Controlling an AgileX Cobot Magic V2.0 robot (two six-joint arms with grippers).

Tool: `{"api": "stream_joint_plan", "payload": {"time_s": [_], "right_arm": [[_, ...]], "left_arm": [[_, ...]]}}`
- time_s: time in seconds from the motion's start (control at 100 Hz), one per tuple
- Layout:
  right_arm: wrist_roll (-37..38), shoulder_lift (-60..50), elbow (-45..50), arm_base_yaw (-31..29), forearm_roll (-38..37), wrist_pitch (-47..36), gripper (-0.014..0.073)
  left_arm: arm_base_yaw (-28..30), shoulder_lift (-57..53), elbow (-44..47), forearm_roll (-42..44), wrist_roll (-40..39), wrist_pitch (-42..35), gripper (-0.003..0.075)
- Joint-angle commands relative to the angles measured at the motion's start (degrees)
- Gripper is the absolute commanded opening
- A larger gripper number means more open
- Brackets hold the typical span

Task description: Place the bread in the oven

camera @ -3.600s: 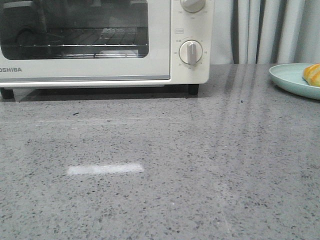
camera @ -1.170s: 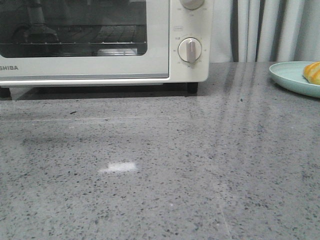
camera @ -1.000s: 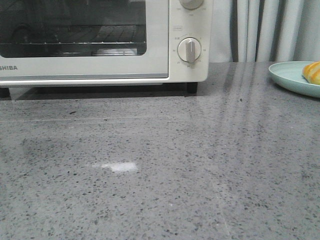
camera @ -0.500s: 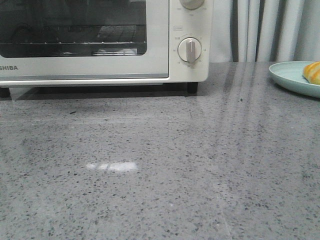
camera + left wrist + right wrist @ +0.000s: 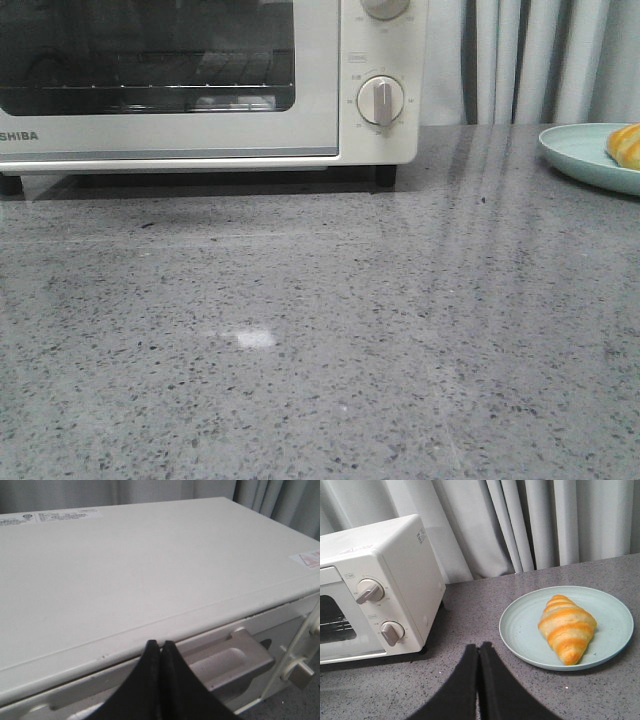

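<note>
Next, my right gripper will go to the bread's narrow end [image 5: 627, 130] on the pale blue plate and close there.
The cream-white oven [image 5: 200, 80] stands at the back left with its glass door closed; it also shows in the right wrist view [image 5: 375, 590]. The bread [image 5: 567, 627], a golden striped croissant, lies on a pale blue plate [image 5: 520, 630]; only its edge [image 5: 625, 147] shows at the far right of the front view. My left gripper [image 5: 160, 644] is shut and empty, its tips just above the oven's top front edge [image 5: 150, 580] and over the door handle [image 5: 230, 660]. My right gripper [image 5: 479, 646] is shut and empty above the counter, short of the plate.
The grey speckled counter [image 5: 330, 330] spreads in front of the oven. Grey curtains [image 5: 530, 60] hang behind. The oven has two round dials [image 5: 380, 100] on its right panel. The plate rim [image 5: 580, 155] sits at the front view's right edge.
The view has shifted slightly: the oven sits a little higher than earlier. The bright reflection on the counter has shrunk to a small spot. Neither gripper shows in the front view.
</note>
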Motion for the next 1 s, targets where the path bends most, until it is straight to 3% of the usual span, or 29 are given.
{"api": "stream_joint_plan", "payload": {"time_s": [0.0,0.45,0.99], "right_arm": [[-0.3,1.1,-1.9,0.1,0.1,-4.2,-0.0050],[-0.3,1.1,-1.9,0.1,0.1,-4.4,-0.0050],[-0.3,1.1,-1.9,0.1,3.2,-4.1,-0.0050]], "left_arm": [[0.0,-2.4,-0.7,2.6,-0.1,6.6,-0.0022],[0.0,-13.0,14.4,2.8,-0.1,10.7,-0.0021],[0.0,-13.4,26.9,0.4,-0.1,8.4,-0.0021]]}}
